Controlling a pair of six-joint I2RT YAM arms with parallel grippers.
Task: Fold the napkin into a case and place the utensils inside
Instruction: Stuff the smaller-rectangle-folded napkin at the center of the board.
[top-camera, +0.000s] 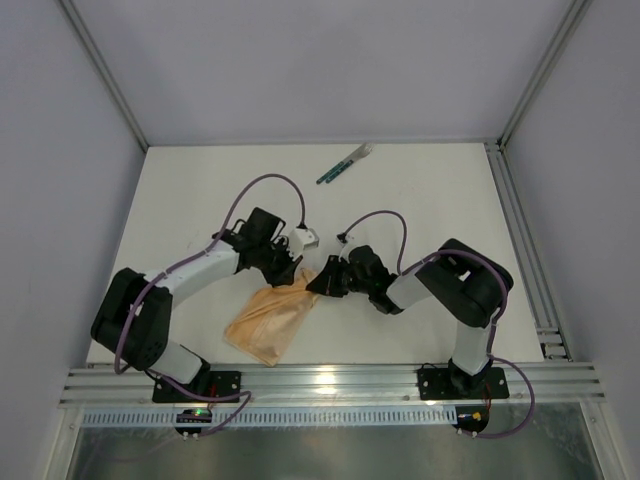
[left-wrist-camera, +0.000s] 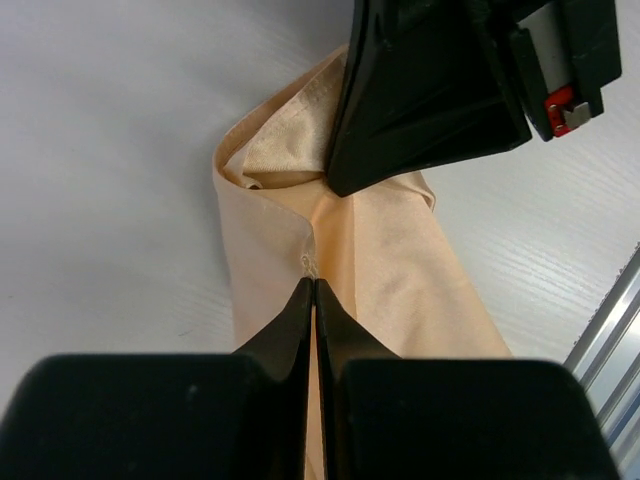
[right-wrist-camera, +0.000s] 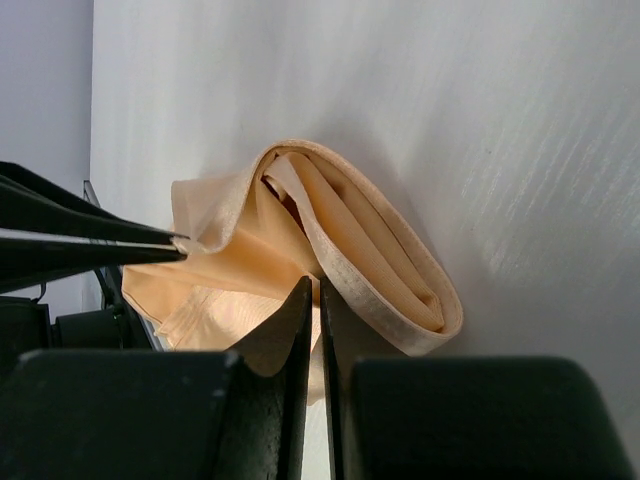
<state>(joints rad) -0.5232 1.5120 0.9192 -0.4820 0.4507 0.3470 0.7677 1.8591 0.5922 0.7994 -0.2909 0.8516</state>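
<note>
My right gripper pinches just the napkin's raised fold's inner edge, so it should open and grip around the fold's loose outer end (right-wrist-camera: 432, 322).
The peach-tan napkin (top-camera: 268, 318) lies bunched and partly folded on the white table between the arms. Its far end is lifted and rolled into a loop (right-wrist-camera: 370, 250). My left gripper (top-camera: 291, 270) is shut on an edge of the napkin (left-wrist-camera: 380, 270). My right gripper (top-camera: 318, 281) is shut on the napkin's raised fold. In the right wrist view the left fingers (right-wrist-camera: 90, 243) pinch a cloth corner at the left. In the left wrist view the right gripper (left-wrist-camera: 430, 100) is just beyond the cloth. The utensils (top-camera: 345, 163), with green handles, lie apart at the far side.
An aluminium rail (top-camera: 320, 382) runs along the table's near edge, and another rail (top-camera: 525, 250) runs down the right side. Grey walls enclose the table at the left, back and right.
</note>
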